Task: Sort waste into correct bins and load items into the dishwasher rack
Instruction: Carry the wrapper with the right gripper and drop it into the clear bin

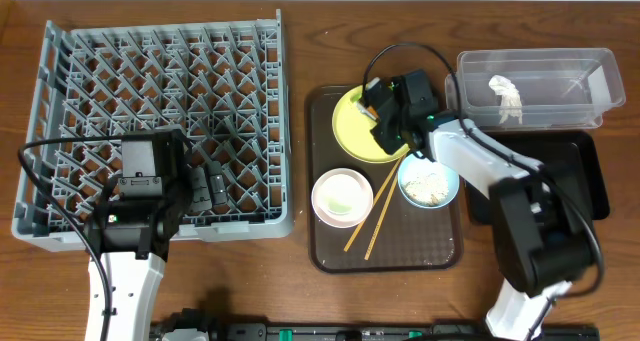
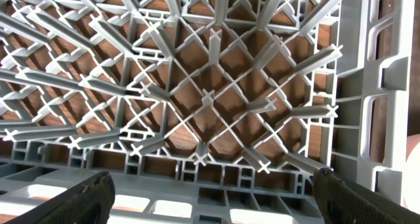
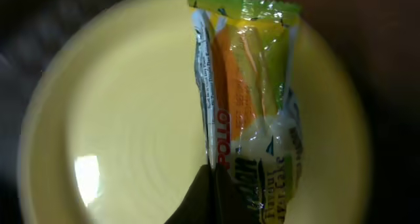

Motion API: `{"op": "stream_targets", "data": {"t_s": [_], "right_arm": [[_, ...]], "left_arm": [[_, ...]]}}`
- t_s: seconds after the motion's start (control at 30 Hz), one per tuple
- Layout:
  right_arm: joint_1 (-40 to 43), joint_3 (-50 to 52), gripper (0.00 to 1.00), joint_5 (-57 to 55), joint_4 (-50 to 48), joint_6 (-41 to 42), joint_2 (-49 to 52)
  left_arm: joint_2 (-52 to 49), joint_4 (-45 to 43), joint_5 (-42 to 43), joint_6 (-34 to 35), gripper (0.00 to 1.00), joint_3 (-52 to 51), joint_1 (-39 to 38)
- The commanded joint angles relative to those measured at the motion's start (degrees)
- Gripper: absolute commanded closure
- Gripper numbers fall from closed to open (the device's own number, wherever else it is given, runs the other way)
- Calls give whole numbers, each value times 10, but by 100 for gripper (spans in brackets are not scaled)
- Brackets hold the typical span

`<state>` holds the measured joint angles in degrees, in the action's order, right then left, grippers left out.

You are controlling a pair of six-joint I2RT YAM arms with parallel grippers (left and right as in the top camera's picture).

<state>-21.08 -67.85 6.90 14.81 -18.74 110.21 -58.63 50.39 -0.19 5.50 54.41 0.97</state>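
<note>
I should release the snack wrapper, which is held above the pale yellow plate now, from my right gripper in the clear tub, across the near half of the crumpled tissue [image 1: 503,101].
A green-and-orange snack wrapper [image 3: 252,86] is held above the pale yellow plate [image 3: 118,119]. My right gripper [image 3: 211,191] is shut on the wrapper's left seam. From overhead this gripper [image 1: 378,113] hangs over the plate [image 1: 347,133] and hides most of the wrapper. My left gripper [image 2: 213,198] stands open above the front wall of the grey dishwasher rack [image 2: 216,99], nothing between its fingers [image 2: 85,198]. In the overhead view it [image 1: 205,186] is at the near edge of the rack [image 1: 60,121]. A crumpled tissue [image 1: 508,99] lies in the clear tub [image 1: 590,71].
On the brown serving tray [image 1: 330,253] are a pinkish-white bowl [image 1: 342,198], a light blue bowl [image 1: 430,184] holding white crumbs, and two chopsticks [image 1: 375,216]. A black tray [image 1: 592,176] lies at the right, under my right arm.
</note>
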Motion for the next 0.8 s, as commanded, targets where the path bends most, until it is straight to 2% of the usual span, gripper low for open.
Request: {"op": "stream_targets", "data": {"t_s": [0.0, 0.17, 0.3, 0.5, 0.77], "right_arm": [[6, -7, 99, -49, -4, 70, -91], [29, -7, 99, -177, -11, 169, -154], [69, -7, 99, -274, -6, 300, -179], [169, -7, 99, -269, 0, 493, -179], [251, -7, 99, -193, -8, 515, -163]], "left_arm": [[-1, 1, -3, -5, 2, 13, 2], [-1, 1, -3, -5, 2, 13, 2], [-1, 1, -3, -5, 2, 13, 2], [-1, 1, -3, -5, 2, 13, 2], [-1, 1, -3, -5, 2, 13, 2]]}}
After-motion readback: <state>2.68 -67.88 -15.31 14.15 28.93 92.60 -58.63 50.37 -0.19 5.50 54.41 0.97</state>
